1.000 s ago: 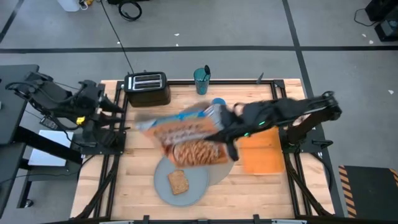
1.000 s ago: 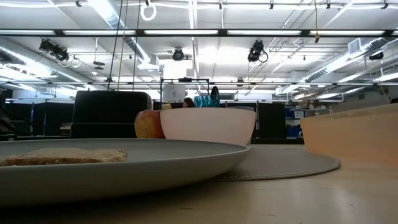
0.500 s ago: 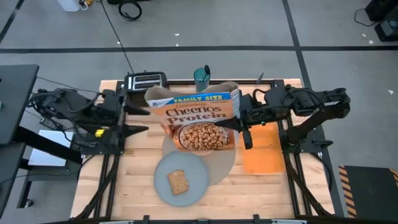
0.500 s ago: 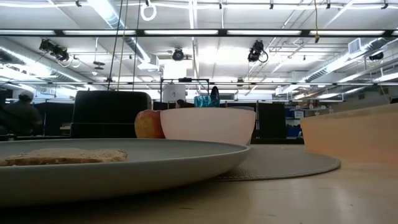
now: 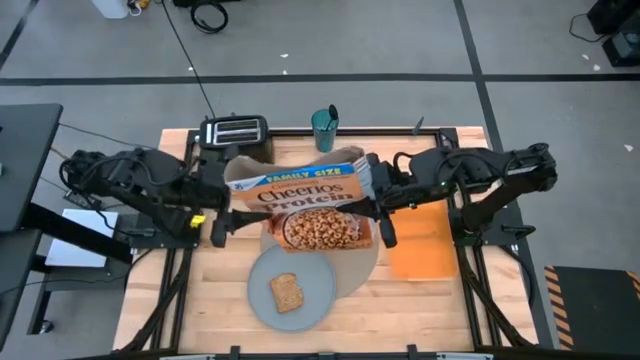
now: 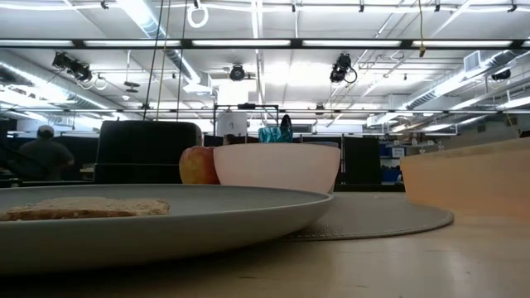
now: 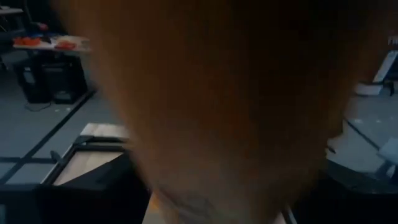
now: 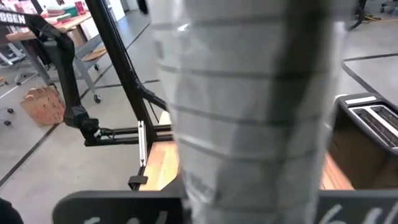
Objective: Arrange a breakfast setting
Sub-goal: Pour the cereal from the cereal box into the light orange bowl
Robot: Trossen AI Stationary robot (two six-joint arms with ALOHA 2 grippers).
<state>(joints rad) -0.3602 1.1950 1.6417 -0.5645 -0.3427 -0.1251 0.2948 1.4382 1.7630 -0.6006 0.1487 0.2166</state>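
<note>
My right gripper is holding the cereal box at mid-side. So before pouring, my left gripper next tilts the box and my right gripper needs to take its lower corner [image 5: 368,241].
An orange cereal box [image 5: 310,200] hangs in the air above the round placemat [image 5: 355,268], its front face up. My right gripper [image 5: 378,198] is shut on the box's right side. My left gripper [image 5: 220,205] is open at the box's left side, which fills the left wrist view [image 7: 217,93]. I cannot tell whether it touches the box. The grey plate [image 5: 312,300] with the toast slice [image 5: 287,292] lies near the front. The pink bowl [image 6: 277,168] and red apple [image 6: 199,165] show in the low view; the box hides them from above. My right gripper holds the cereal box by its narrow right side [image 5: 368,190], coming level from the table's right. The gripper and box hide the fingertips. The box is lifted clear, tilted with its front face up. Its side panel fills the right wrist view [image 8: 249,112].
A black toaster [image 5: 237,140] and a teal cup [image 5: 323,128] stand at the far edge. An orange bin [image 5: 420,245] lies at the right, under my right arm. A person stands far off in the room [image 6: 45,153].
My right gripper has turned the cereal box back from lying tipped over the placemat, so that its front faces up, and holds it high. My left arm has reached toward the table's right, up to the box's left side.
</note>
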